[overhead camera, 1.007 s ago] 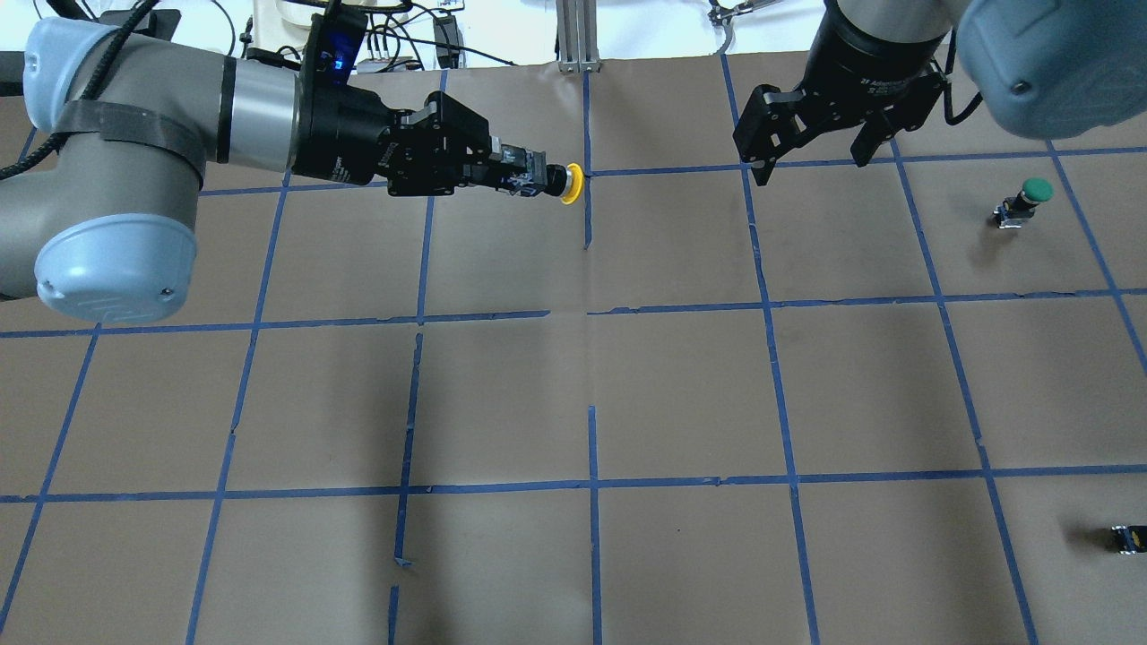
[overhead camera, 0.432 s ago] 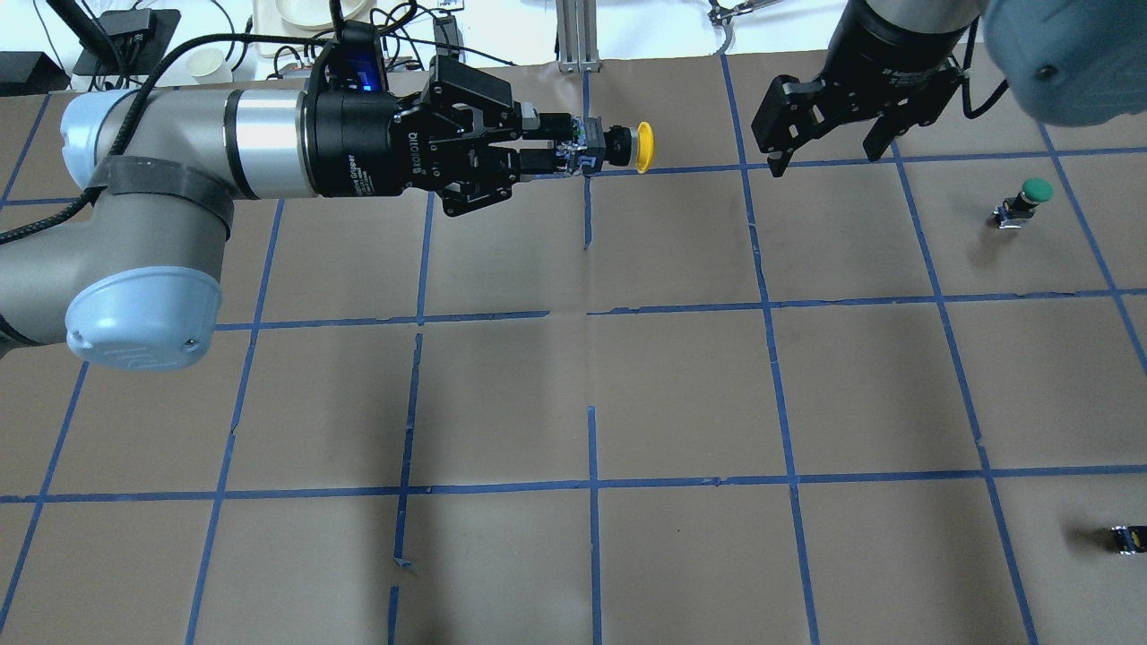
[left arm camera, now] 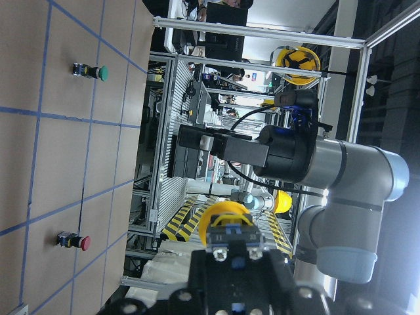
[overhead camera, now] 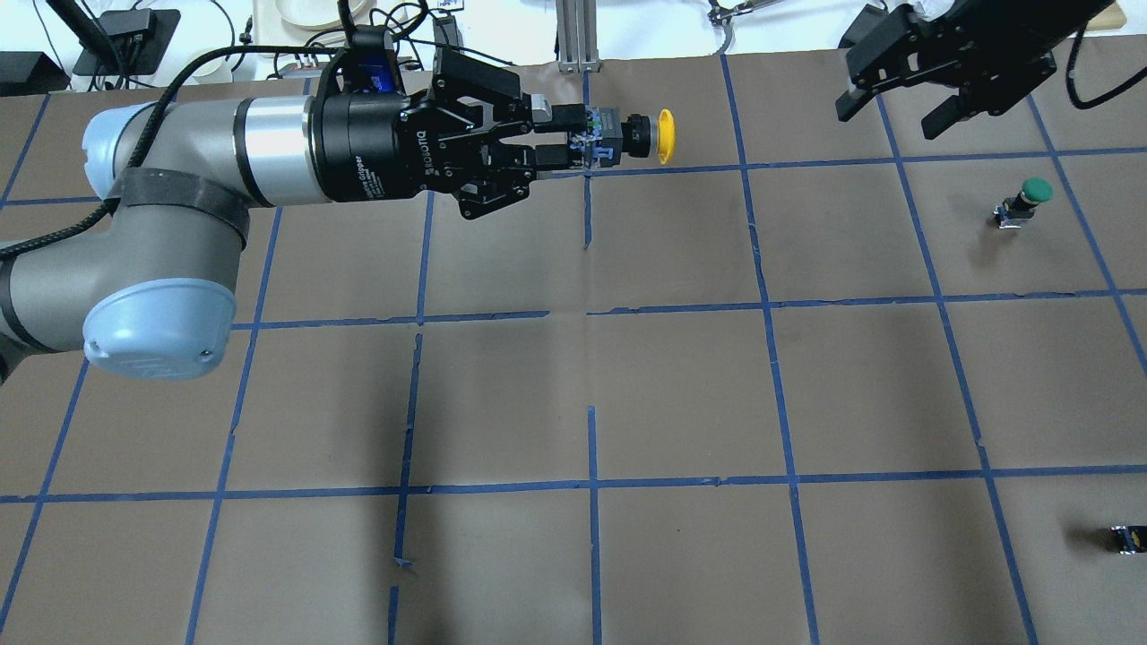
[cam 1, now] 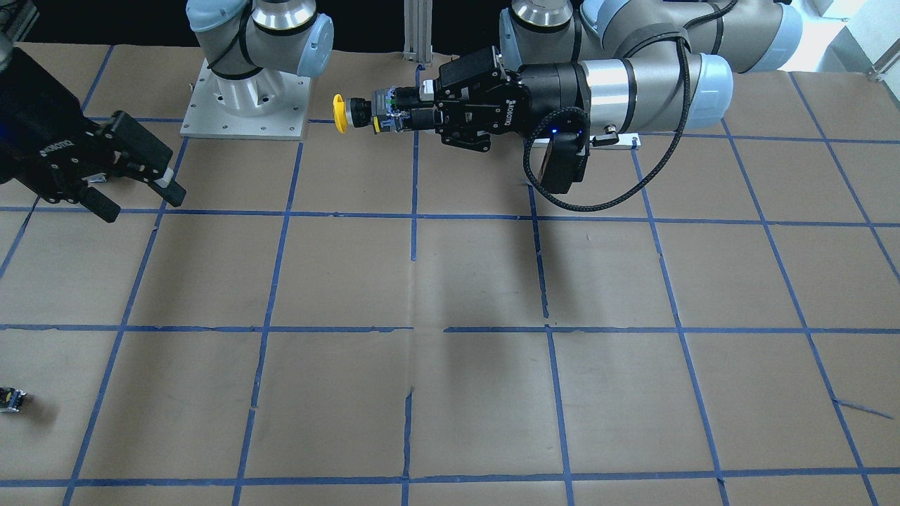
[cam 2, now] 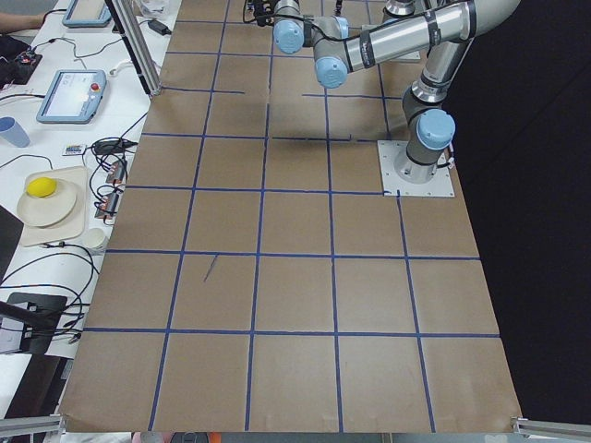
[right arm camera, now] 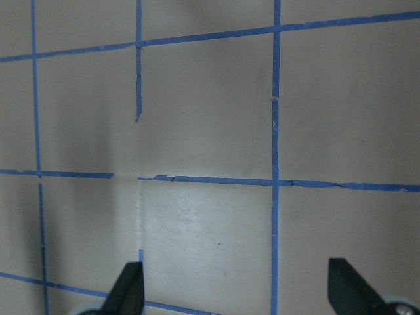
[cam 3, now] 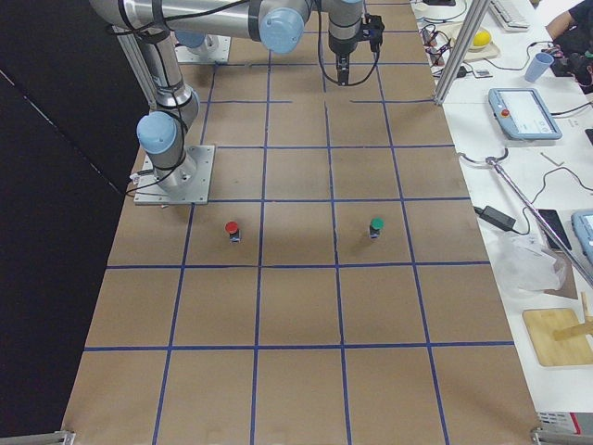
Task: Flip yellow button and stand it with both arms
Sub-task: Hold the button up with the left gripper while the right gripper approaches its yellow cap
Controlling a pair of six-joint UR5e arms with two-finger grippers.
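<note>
My left gripper holds the yellow button's body, so my right gripper should next grip its yellow cap end [cam 1: 344, 114].
The yellow button [overhead camera: 661, 136] hangs in the air, held level, with its yellow cap facing the robot's right. My left gripper [overhead camera: 596, 141] is shut on its black and grey body. The button also shows in the front view [cam 1: 340, 113] and in the left wrist view [left arm camera: 229, 219], beyond the left gripper [cam 1: 383, 116]. My right gripper [overhead camera: 892, 115] is open and empty at the far right, well apart from the button. It shows at the left of the front view [cam 1: 139, 202], and its own camera shows its gripper [right arm camera: 239, 295] over bare brown paper.
A green-capped button [overhead camera: 1030, 199] stands at the right, and a red-capped one [cam 3: 232, 229] stands near the right arm's base. A tiny dark block [overhead camera: 1127, 537] lies near the right edge. Blue tape lines grid the brown paper table [overhead camera: 681, 394].
My left gripper has carried the yellow button to the right and toward the far edge. My right gripper has moved right and farther back, away from it.
</note>
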